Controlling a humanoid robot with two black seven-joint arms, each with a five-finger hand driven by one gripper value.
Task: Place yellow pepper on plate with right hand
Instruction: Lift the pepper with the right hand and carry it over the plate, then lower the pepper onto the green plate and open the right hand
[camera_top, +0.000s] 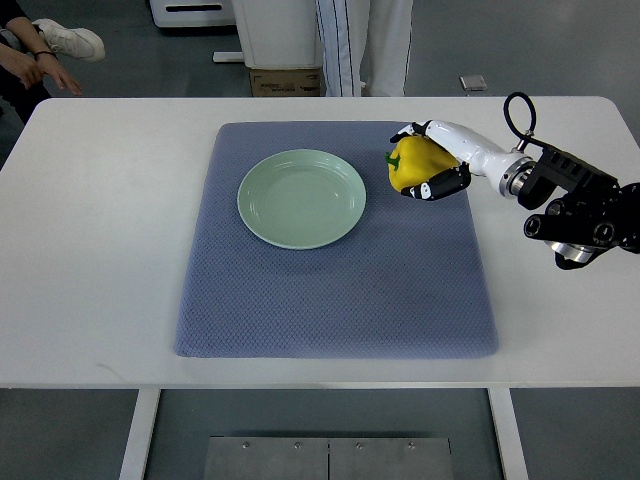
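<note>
Next, my right gripper lets go of the yellow pepper near the middle of the pale green plate (304, 209).
A yellow pepper (411, 163) with a green stem is held in the air above the blue-grey mat (336, 290), just right of a pale green plate (301, 198). My right hand (424, 160) comes in from the right edge and its fingers are curled around the pepper, one above and one below it. The plate holds nothing. The left arm does not show.
The mat lies on a white table (100, 250). A person's legs (362, 45) stand behind the far edge. Another person's hand (55, 75) and a shoe show at the far left corner. A cardboard box (285, 80) sits on the floor behind.
</note>
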